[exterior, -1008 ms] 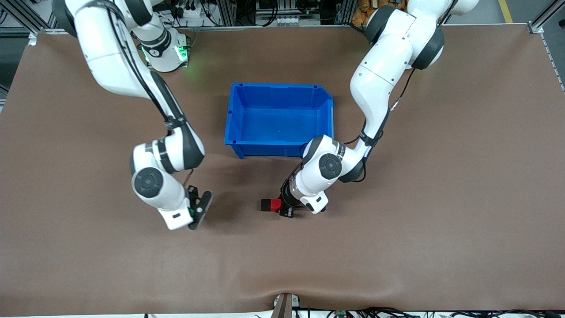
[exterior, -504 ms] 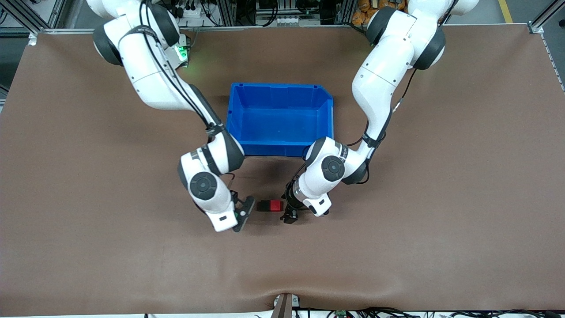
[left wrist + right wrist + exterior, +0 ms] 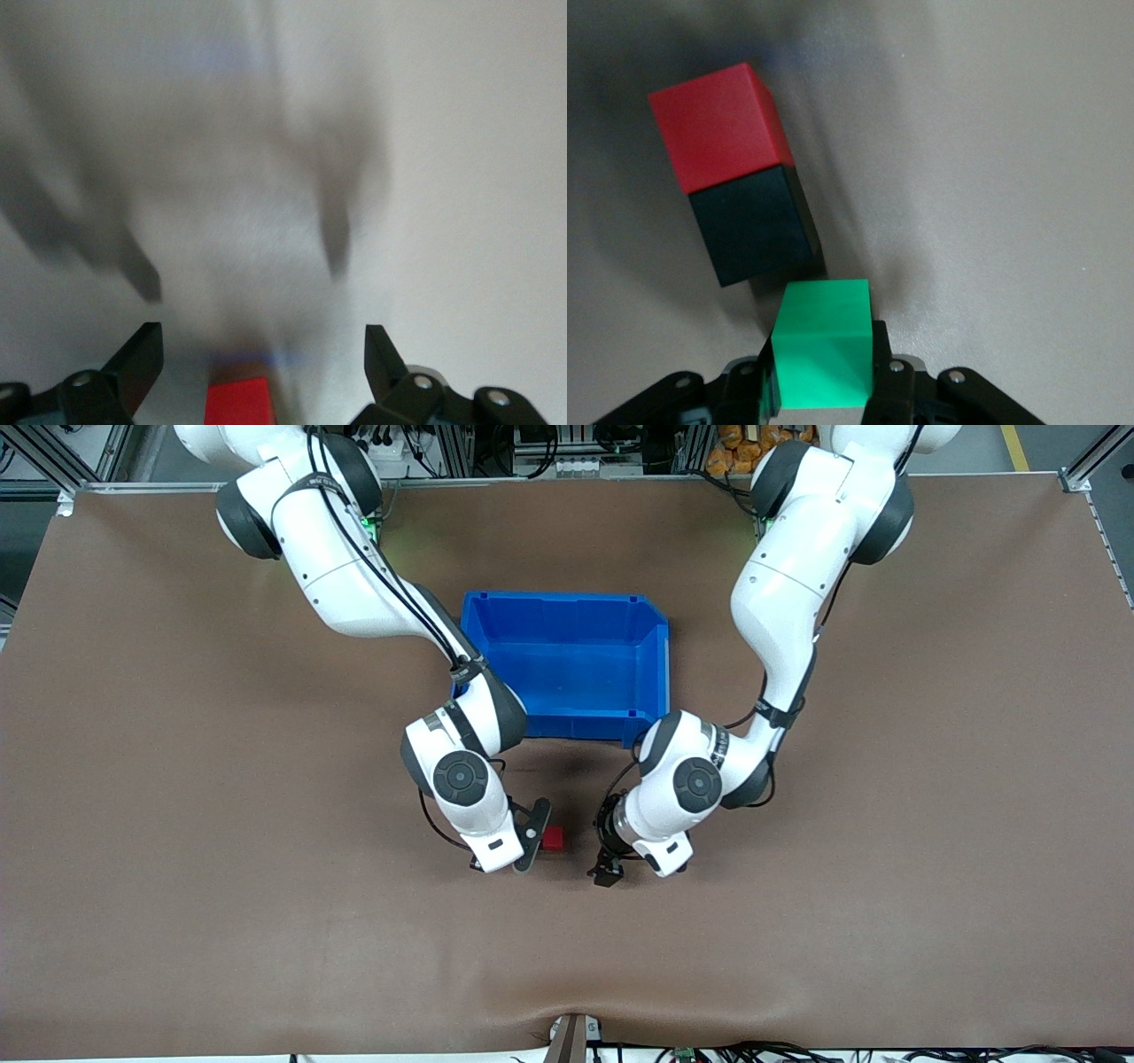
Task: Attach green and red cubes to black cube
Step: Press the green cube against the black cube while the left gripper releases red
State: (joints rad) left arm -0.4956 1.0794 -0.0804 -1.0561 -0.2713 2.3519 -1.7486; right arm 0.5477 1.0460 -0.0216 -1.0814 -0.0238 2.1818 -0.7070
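Observation:
My right gripper has the green cube. It will let go of it against the black cube's loose end (image 3: pixel 515 830) (image 3: pixel 782 317), opposite the red cube.
In the right wrist view the red cube (image 3: pixel 718 124) and the black cube (image 3: pixel 753 226) lie joined side by side on the brown table. My right gripper (image 3: pixel 824 359) is shut on the green cube (image 3: pixel 824 341), whose corner is right beside the black cube's free end. In the front view my right gripper (image 3: pixel 532 837) hides the black and green cubes; only the red cube (image 3: pixel 555 839) shows beside it. My left gripper (image 3: pixel 606 871) is open and empty, just apart from the red cube, toward the left arm's end. The left wrist view shows the red cube (image 3: pixel 237 403) between its open fingers.
A blue bin (image 3: pixel 549 596) stands on the table farther from the front camera than the cubes, between the two arms. Both forearms hang over the bin's near corners. Bare brown table lies nearer the camera.
My right arm has moved down and slightly back toward its end of the table with the green cube. My left gripper has backed away from the red cube.

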